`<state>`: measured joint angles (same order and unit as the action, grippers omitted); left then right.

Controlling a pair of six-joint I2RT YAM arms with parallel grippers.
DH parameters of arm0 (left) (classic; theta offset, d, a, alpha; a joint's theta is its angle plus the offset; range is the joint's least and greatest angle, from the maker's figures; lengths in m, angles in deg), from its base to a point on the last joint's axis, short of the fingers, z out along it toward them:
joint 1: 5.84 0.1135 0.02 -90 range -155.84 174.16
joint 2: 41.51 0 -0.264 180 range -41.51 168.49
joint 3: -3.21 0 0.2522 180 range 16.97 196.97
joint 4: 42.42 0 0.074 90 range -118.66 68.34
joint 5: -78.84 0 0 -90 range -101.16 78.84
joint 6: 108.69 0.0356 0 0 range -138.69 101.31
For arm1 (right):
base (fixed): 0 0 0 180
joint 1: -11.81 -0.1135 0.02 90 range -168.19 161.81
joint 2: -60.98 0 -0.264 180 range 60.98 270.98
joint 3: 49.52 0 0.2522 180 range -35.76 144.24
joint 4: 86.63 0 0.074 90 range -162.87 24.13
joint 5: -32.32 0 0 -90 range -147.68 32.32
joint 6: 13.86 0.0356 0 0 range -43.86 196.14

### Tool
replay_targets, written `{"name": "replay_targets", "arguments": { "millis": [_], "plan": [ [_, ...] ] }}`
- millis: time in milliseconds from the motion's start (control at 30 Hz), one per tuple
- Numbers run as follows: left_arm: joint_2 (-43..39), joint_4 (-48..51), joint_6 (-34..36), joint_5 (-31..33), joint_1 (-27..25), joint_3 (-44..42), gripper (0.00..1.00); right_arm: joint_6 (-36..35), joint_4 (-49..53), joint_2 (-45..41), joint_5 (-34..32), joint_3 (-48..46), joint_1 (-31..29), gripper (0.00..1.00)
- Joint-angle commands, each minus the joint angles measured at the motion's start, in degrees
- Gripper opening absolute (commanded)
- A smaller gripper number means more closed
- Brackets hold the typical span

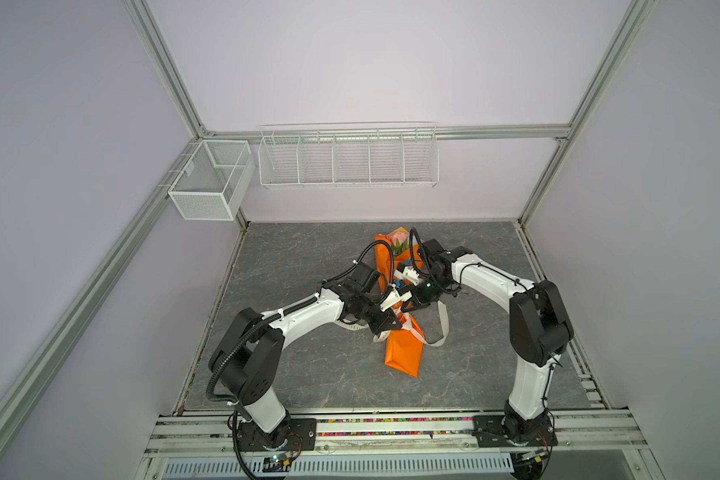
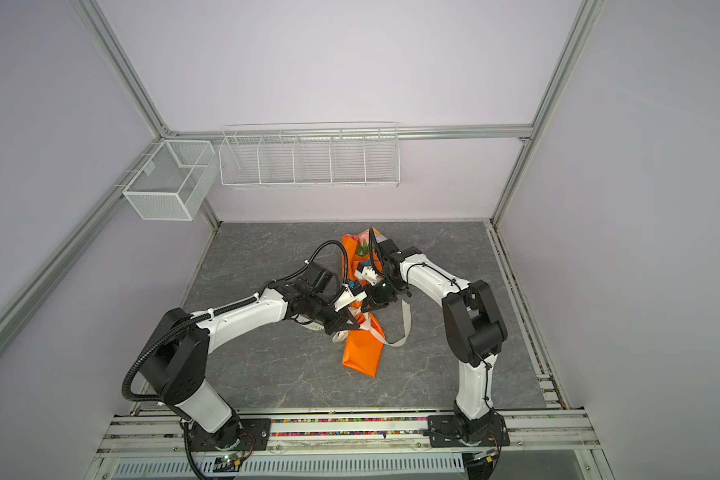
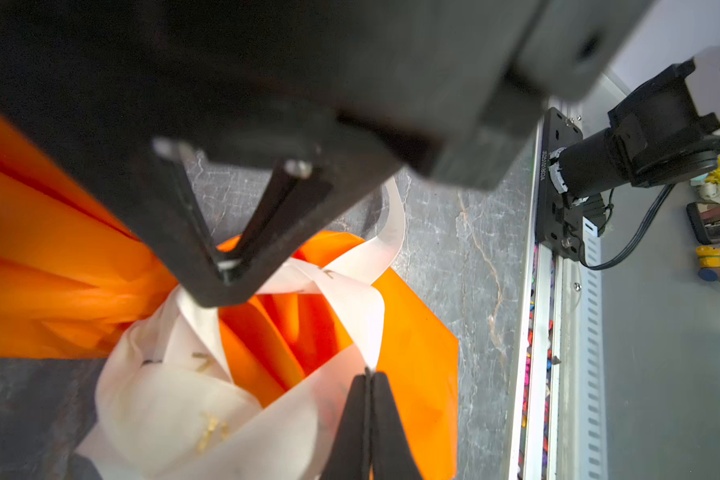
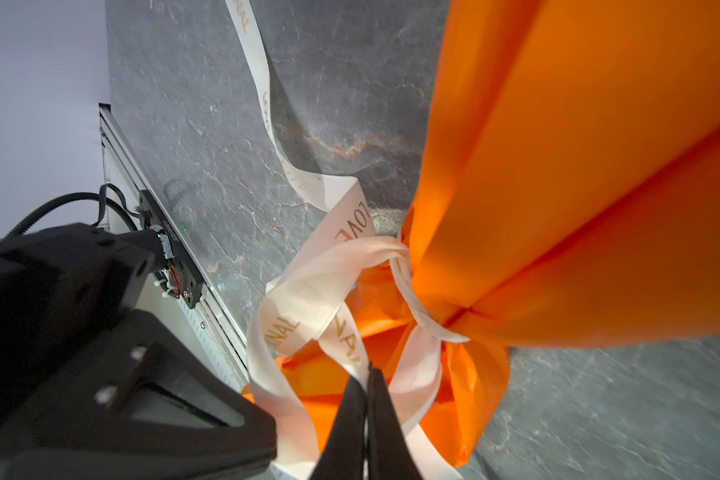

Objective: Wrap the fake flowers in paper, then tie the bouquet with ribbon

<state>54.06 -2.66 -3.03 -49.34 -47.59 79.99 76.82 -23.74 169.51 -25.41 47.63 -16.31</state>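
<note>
The ribbon's loops are slack at the bouquet's middle, so the robot's left gripper needs to grab the ribbon's loop on its own side [image 3: 164, 400] and pull against the right gripper.
The bouquet [image 1: 404, 353] [image 2: 362, 353] lies mid-table in both top views, a cone of orange paper with the fake flowers [image 1: 398, 241] [image 2: 364, 245] peeking out at its far end. A cream printed ribbon [image 3: 341, 299] [image 4: 308, 299] is wound round the cone's narrow waist in loose loops. My left gripper [image 3: 368, 374] [image 1: 385, 332] is shut on one strand of that ribbon. My right gripper [image 4: 368, 368] [image 1: 406, 309] is shut on another strand, close beside the left one above the waist. The arms hide the middle of the cone in both top views.
A loose tail of the ribbon [image 1: 441, 328] curves over the grey table to the right of the cone. Two white wire baskets [image 1: 208, 183] [image 1: 348, 160] hang on the back walls. The arms' base rail [image 1: 391, 424] runs along the front edge.
</note>
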Motion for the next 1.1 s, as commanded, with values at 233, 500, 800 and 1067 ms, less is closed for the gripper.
{"name": "replay_targets", "arguments": {
  "millis": [233,500,800,1067],
  "plan": [
    [-1.1,-2.1,-5.2,6.2,0.0,0.0,0.25,4.4,-4.1,-4.3,1.1,-4.2,1.8,0.12],
    [-9.3,-13.8,-19.1,1.0,5.6,-6.9,0.61,4.8,-5.3,-4.1,0.6,-5.7,1.9,0.13],
    [-11.4,-23.9,-36.1,-0.4,8.9,-18.4,0.56,5.5,-5.9,-4.7,0.7,-5.9,2.1,0.13],
    [-6.1,-31.2,-38.7,2.7,6.2,-21.3,0.53,5.4,-5.4,-4.6,1.1,-5.5,2.1,0.14]
  ]
}}
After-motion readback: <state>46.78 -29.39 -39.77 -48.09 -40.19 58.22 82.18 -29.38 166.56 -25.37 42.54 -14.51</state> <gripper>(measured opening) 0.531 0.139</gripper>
